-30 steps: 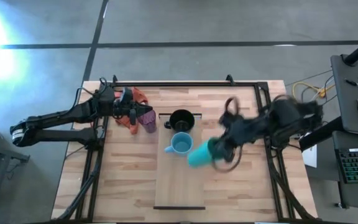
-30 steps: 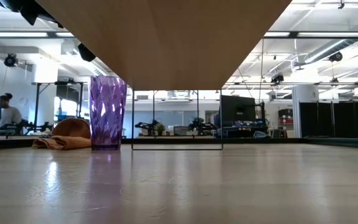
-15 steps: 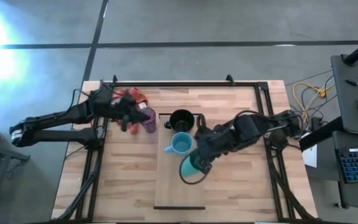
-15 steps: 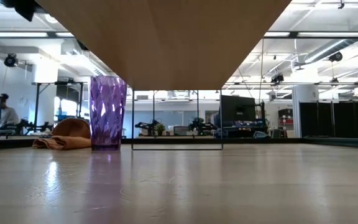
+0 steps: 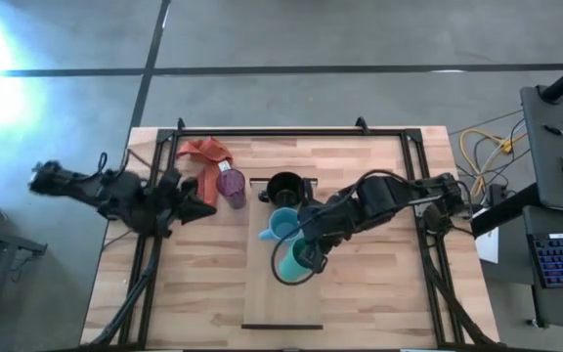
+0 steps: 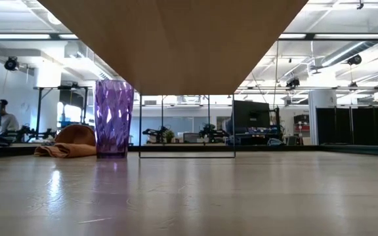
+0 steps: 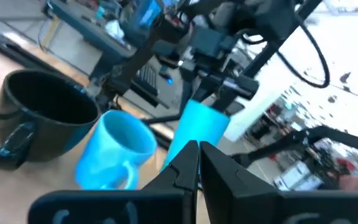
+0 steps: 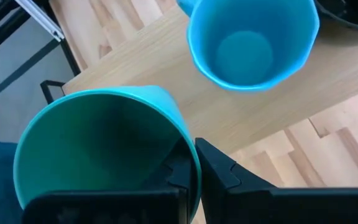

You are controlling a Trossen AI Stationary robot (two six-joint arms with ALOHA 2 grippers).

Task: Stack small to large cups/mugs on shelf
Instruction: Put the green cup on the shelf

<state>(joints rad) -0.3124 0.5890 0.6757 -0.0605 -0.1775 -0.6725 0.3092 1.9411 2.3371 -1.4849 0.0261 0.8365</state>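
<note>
Next, I set the green cup on the pale wooden shelf (image 5: 281, 260) (image 8: 161, 106) with my right gripper, beside the light blue mug. The green cup is now held over the shelf.
On the pale wooden shelf (image 5: 281, 298) stand a black mug (image 5: 284, 189) and a light blue mug (image 5: 283, 224). My right gripper (image 5: 311, 250) is shut on a green cup (image 5: 294, 262) over the shelf, just on the near side of the blue mug. The translucent purple cup (image 5: 231, 186) stands upright on the tabletop left of the shelf, and also shows in the low view (image 6: 113, 118). My left gripper (image 5: 201, 207) is shut and empty, left of the purple cup and nearer the table's front edge. My right gripper holds the green cup by its rim (image 8: 188, 158), one finger inside the cup and one outside. It comes from the table's right side, slanting down. The cup is tilted, its mouth up and toward the table's right. Whether its base touches the shelf I cannot tell.
An orange cloth (image 5: 206, 154) lies at the far left of the table, behind the purple cup. The shelf's near half (image 5: 281, 308) is bare. In the low view the shelf's underside (image 6: 176, 39) hangs above the tabletop.
My right gripper has carried the green cup toward the table's left and near edge, from beside the shelf to over it, and turned its mouth upward. My left gripper has drawn back from the purple cup toward the table's left and near edge; the purple cup stays upright.
</note>
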